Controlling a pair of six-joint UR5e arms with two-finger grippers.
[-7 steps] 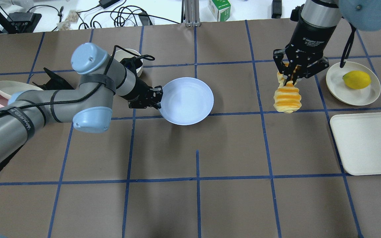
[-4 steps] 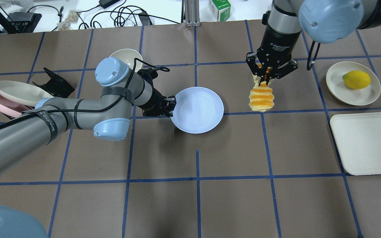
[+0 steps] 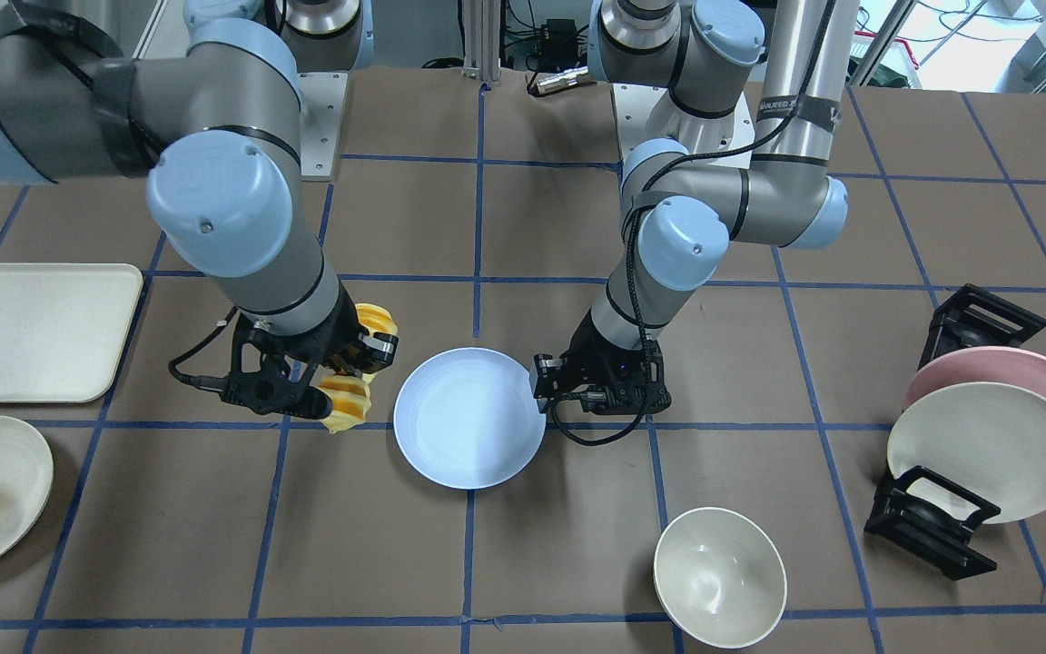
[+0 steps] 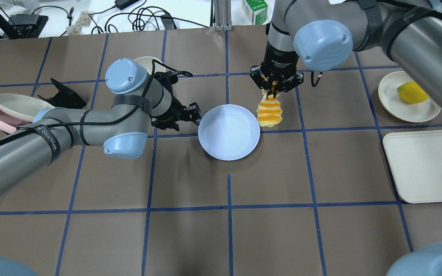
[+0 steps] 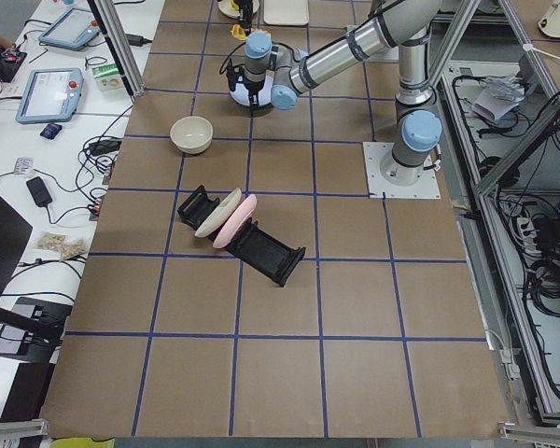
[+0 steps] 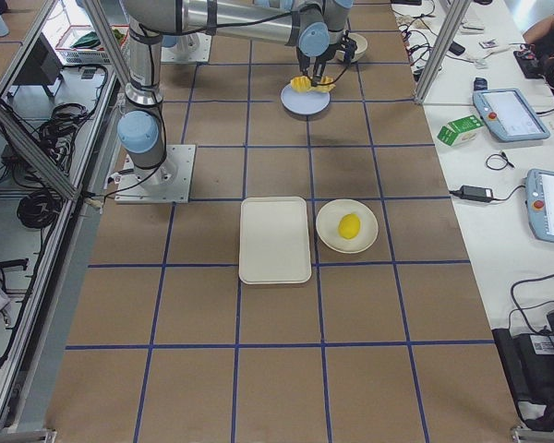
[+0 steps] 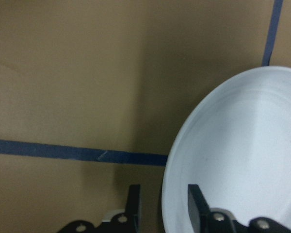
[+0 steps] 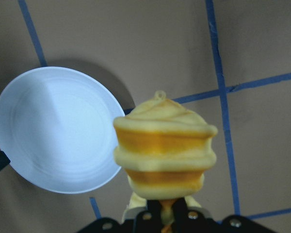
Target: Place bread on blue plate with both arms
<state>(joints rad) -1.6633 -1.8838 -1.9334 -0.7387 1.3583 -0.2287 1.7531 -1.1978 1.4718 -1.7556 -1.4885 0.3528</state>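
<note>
Next, I let go of the bread with my right gripper in the middle of the blue plate (image 3: 475, 431) (image 8: 56, 121).
The blue plate (image 4: 228, 132) is near the table's middle, also seen in the front view (image 3: 468, 431). My left gripper (image 4: 196, 115) is opening at its left rim; in the left wrist view the fingers (image 7: 196, 204) straddle the plate's edge (image 7: 242, 155). My right gripper (image 4: 274, 86) is shut on the middle of the bread (image 4: 269, 113), which hangs, orange-striped and pale yellow, just beside the plate's right rim and above the table. The right wrist view shows the bread (image 8: 165, 150) to the right of the plate (image 8: 53, 131).
A lemon (image 4: 413, 92) lies on a cream plate (image 4: 393, 107) at the right, with a cream tray (image 4: 428, 165) in front of it. A cream bowl (image 4: 148, 63) stands behind my left arm. A black rack holds pink and cream plates (image 4: 10, 107) at the far left.
My right arm has carried the bread leftward to the blue plate's right rim. My left gripper has shifted the plate rightward and a little nearer.
</note>
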